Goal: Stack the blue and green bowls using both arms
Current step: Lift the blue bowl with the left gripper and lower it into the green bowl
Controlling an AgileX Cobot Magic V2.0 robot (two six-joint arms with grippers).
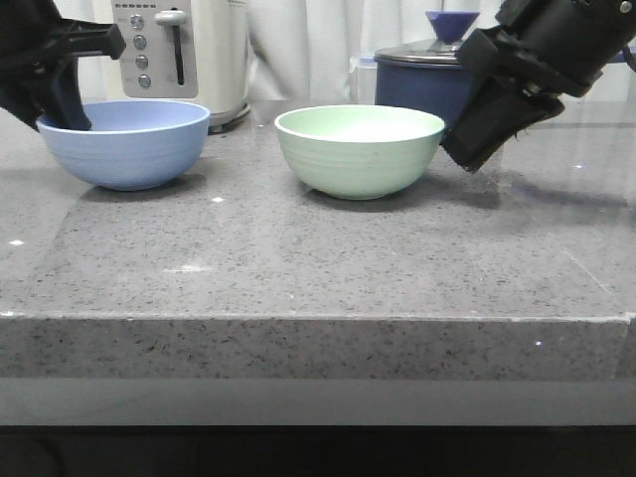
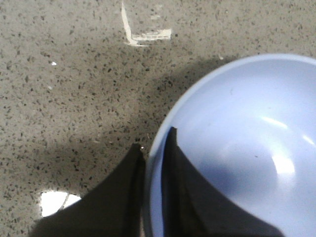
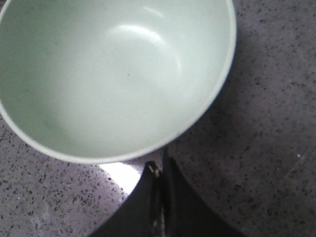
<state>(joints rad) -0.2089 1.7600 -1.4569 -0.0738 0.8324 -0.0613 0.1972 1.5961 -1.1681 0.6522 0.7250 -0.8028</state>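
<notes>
My left gripper is to release the blue bowl inside the green bowl (image 1: 361, 111), at the spot in front of the dark navy saucepan. The blue bowl still stands on the grey counter.
The blue bowl (image 1: 126, 142) stands on the grey stone counter at the left. My left gripper (image 1: 62, 111) is shut on its left rim, one finger inside the bowl and one outside; the left wrist view shows the rim (image 2: 153, 158) pinched between the two fingers. The green bowl (image 1: 359, 149) stands in the middle of the counter and fills the right wrist view (image 3: 113, 74). My right gripper (image 1: 465, 151) hangs just to its right, a little above the counter, shut and empty (image 3: 160, 165), close to the rim without touching it.
A dark navy lidded saucepan (image 1: 422, 79) stands behind the green bowl, close behind my right gripper. A white appliance with buttons (image 1: 184, 50) stands behind the blue bowl. The counter's front edge (image 1: 318, 318) runs across the front view. A white tape mark (image 2: 143, 34) lies on the counter.
</notes>
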